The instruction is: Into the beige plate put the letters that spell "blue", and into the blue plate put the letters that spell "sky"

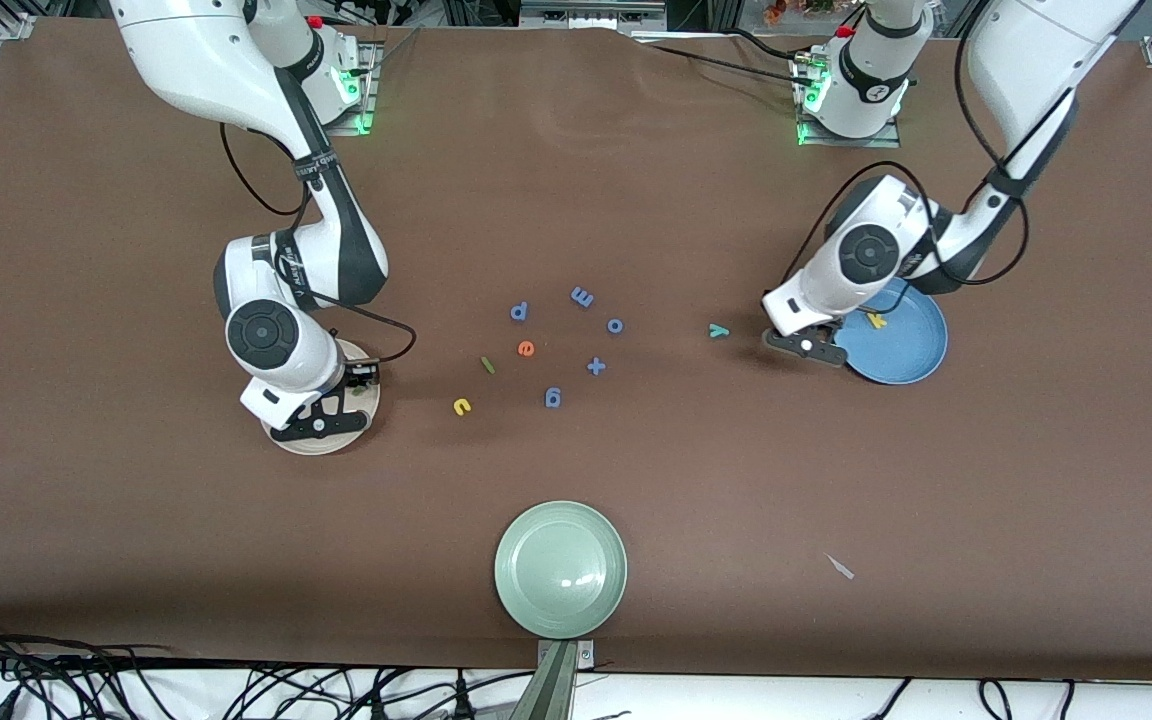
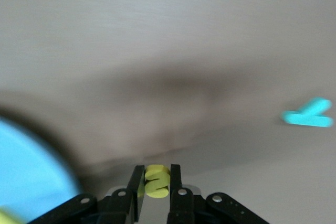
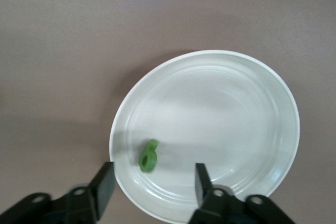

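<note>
Next, I place the yellow s near the middle of the blue plate (image 1: 904,331) next to the yellow k with my left gripper. The s is now low beside that plate's rim.
My left gripper (image 2: 156,174) is shut on the yellow s (image 2: 157,181), low over the table (image 1: 806,345) by the rim of the blue plate (image 1: 901,350). The yellow k (image 1: 876,320) lies in that plate. The teal y (image 1: 719,330) lies on the table beside it. My right gripper (image 3: 154,182) hangs open over the beige plate (image 3: 236,108), and the dark green b (image 3: 149,156) lies in the plate between its fingers. The orange e (image 1: 526,348), green l (image 1: 487,365) and yellow u (image 1: 462,406) lie mid-table.
Several blue letters lie round the middle, among them a p (image 1: 519,312), an o (image 1: 615,325) and a plus sign (image 1: 596,366). A pale green plate (image 1: 561,568) sits near the table's front edge. A small pale scrap (image 1: 840,567) lies toward the left arm's end.
</note>
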Motion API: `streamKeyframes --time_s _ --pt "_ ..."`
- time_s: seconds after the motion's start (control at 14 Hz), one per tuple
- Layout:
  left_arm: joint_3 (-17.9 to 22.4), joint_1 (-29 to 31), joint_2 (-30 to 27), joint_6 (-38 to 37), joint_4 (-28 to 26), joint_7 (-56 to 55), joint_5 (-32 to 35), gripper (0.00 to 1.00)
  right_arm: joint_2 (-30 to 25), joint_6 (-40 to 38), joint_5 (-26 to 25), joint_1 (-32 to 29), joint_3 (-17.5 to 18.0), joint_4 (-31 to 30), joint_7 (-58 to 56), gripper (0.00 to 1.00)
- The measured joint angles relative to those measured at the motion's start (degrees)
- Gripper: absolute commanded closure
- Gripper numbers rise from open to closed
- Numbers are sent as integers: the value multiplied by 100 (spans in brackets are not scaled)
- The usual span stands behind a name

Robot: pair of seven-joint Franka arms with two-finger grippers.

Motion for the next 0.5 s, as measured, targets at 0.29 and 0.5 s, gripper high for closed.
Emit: streamKeyframes --time_s 0.29,0.5 --pt "-230 980 -323 -385 66 801 -61 100 -78 31 518 83 54 47 182 27" --pt "-622 1674 -439 -788 156 1331 -96 100 63 82 916 328 116 303 590 26"
